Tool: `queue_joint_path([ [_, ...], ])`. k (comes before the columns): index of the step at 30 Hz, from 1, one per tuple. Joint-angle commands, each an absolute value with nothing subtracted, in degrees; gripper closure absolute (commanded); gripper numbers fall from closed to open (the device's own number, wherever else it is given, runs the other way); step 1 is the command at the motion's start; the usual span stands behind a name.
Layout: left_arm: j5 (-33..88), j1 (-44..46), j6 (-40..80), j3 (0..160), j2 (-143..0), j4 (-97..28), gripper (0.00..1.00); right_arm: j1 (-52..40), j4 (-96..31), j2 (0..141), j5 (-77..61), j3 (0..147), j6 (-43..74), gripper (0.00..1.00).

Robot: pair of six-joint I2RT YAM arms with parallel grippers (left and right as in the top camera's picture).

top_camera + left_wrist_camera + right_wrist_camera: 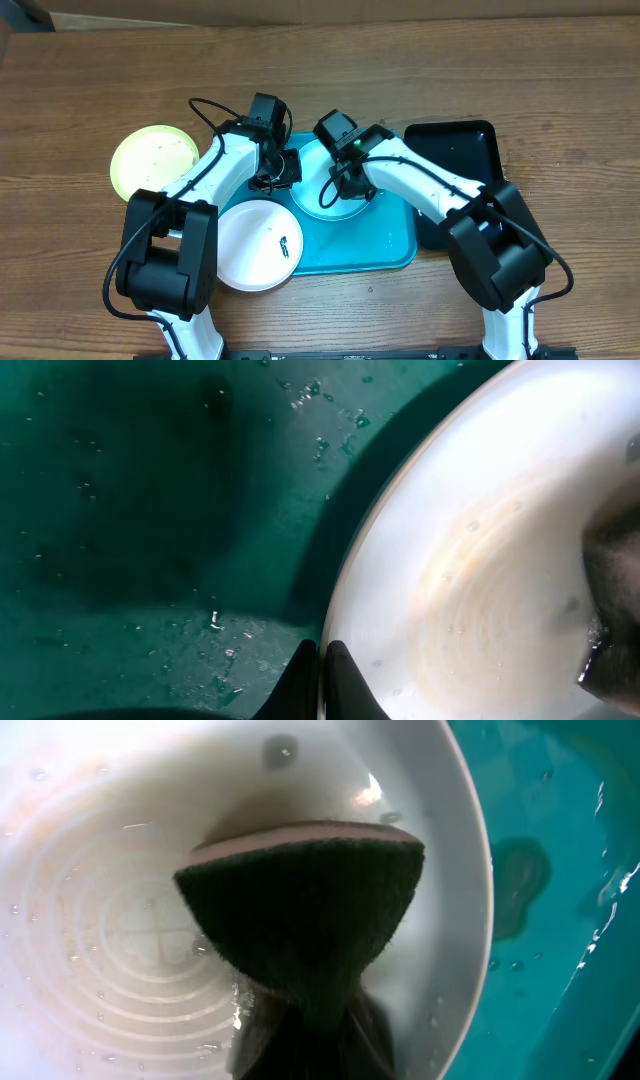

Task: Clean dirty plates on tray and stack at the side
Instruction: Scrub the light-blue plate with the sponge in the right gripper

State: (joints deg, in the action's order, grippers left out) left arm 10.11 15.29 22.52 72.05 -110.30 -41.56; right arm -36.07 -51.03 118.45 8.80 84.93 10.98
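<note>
My right gripper has the dark green sponge. It will let go of the sponge in the middle of the glossy black tray (453, 179).
The pale blue plate (322, 196) lies on the turquoise tray (392, 243). My left gripper (287, 170) is shut on its left rim; in the left wrist view the fingers (320, 678) pinch the plate's edge (470, 590) over the wet tray (150, 510). My right gripper (352, 183) is shut on a dark green sponge (300, 910) pressed on the wet inside of the plate (100, 920); its fingers (305, 1035) are mostly hidden by the sponge. The white plate (250, 245), with a dark smear, overlaps the tray's left edge. The yellow-green plate (152, 160) lies on the table at left.
A glossy black tray (455, 150) sits right of the turquoise tray, partly under my right arm. Water drops lie on the turquoise tray (560, 870). The wooden table (100, 80) extends around.
</note>
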Motion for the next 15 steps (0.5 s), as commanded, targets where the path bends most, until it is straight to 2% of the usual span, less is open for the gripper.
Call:
queue_joint_path([
  [1, 10.2, 15.5, 22.7, 72.7, -111.0, -41.5, 0.96, -32.1, -52.6, 118.8, -1.5, 85.1, 12.3, 0.96],
  [7, 10.2, 15.4, 22.7, 72.7, -111.0, -41.5, 0.96, -27.7, -51.5, 119.6, -15.7, 84.1, 12.3, 0.96],
  [15, 10.2, 15.5, 22.7, 72.7, -111.0, -41.3, 0.96, -29.6, -46.4, 119.7, -21.2, 78.7, 12.2, 0.96],
])
